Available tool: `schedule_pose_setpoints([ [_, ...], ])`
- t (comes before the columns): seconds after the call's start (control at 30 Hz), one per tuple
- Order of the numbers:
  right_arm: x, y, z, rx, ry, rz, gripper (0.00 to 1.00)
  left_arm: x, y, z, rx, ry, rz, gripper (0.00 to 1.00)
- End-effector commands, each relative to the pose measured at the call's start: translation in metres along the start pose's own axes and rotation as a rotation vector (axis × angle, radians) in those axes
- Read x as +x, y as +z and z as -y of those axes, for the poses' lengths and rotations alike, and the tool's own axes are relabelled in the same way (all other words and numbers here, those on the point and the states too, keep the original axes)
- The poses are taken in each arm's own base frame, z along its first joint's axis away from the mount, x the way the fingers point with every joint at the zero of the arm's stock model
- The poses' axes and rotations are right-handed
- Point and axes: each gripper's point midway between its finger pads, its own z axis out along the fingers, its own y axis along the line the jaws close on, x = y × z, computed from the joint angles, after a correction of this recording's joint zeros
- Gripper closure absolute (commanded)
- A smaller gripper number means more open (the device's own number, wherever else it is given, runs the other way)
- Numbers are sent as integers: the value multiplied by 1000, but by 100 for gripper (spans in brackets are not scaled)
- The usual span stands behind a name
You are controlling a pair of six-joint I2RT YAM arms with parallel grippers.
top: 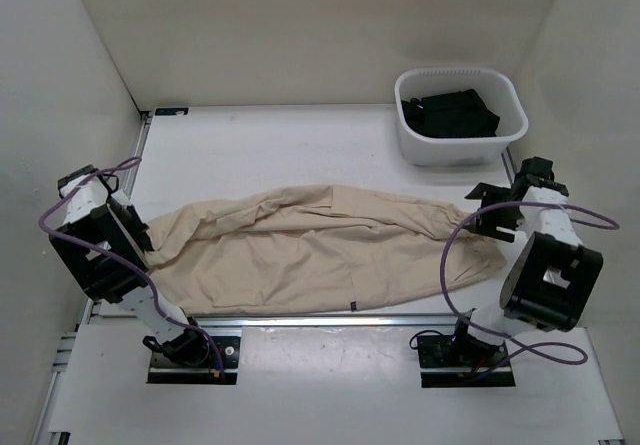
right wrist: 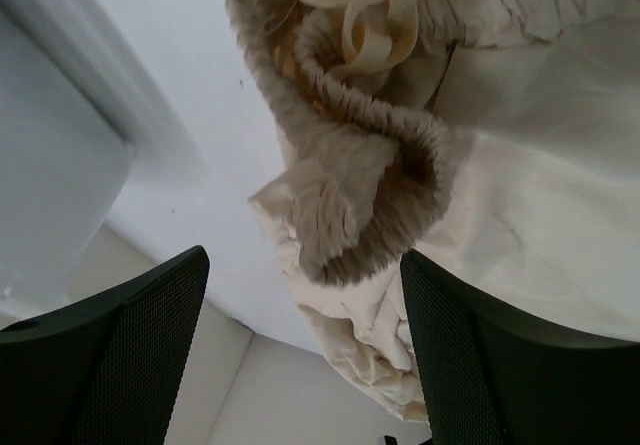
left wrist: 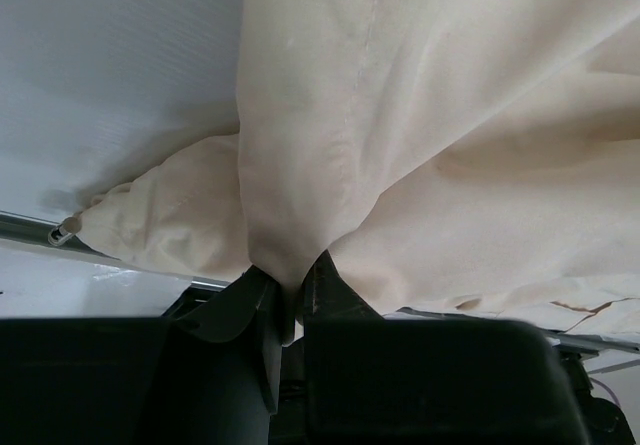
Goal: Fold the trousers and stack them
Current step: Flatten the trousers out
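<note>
Next, my left gripper lets go of the end of the trouser leg on the bare white table [top: 182, 179] just behind the wrinkled trousers.
The light beige trousers [top: 320, 245] lie stretched left to right across the white table, wrinkled. My left gripper [top: 141, 242] is at their left end. In the left wrist view it [left wrist: 290, 290] is shut on a pinched fold of the trousers [left wrist: 420, 115], and the cloth hangs from the jaws. My right gripper [top: 490, 208] is open over the right end. In the right wrist view its open jaws [right wrist: 303, 265] straddle the gathered waist [right wrist: 370, 165] with its drawstring [right wrist: 375, 5], and the fingers [right wrist: 150, 335] hold nothing.
A white bin [top: 410, 145] holding dark clothes [top: 450, 113] stands at the back right, just behind the right gripper. White walls enclose the table on three sides. A metal rail [top: 300, 317] runs along the near edge below the trousers.
</note>
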Motion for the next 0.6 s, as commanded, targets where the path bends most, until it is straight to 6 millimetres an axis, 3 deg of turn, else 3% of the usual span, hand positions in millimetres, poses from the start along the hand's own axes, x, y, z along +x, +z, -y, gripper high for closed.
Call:
schedule_pose_setpoints([
  [0.0, -7, 10, -24, -17, 15, 5, 18, -8, -14, 0, 24, -8, 76, 86],
  [0.1, -9, 23, -18, 27, 9, -2, 25, -14, -17, -2, 13, -7, 90, 86],
  [0.17, -13, 28, -15, 34, 10, -1, 41, -16, -21, -6, 1, -16, 95, 86],
  [0.2, -13, 32, -9, 54, 16, -4, 52, -22, -26, -8, 1, -24, 119, 86],
  [0.23, -16, 32, -8, 53, 9, -2, 75, -25, -29, -8, 0, -23, 131, 86],
  [0.3, -18, 34, 0, 74, -15, -15, 96, -38, -42, -13, -1, -36, 182, 86],
  [0.33, -23, 33, 2, 80, -17, -13, 100, -43, -48, -12, -2, -33, 203, 86],
  [0.43, -34, 22, -11, 16, -130, -12, 100, -70, -73, -14, -5, -32, 299, 86],
  [0.47, -39, 19, -15, -4, -233, -16, 100, -76, -79, -14, -6, -31, 311, 86],
  [0.5, -35, 8, -38, -65, -319, -44, 100, -90, -101, -11, 3, -22, 373, 86],
  [0.53, -37, 0, -46, -79, -387, -57, 100, -97, -113, -8, 15, -16, 401, 86],
  [0.57, -39, -2, -50, -88, -561, -75, 100, -103, -123, -7, 15, -13, 423, 86],
])
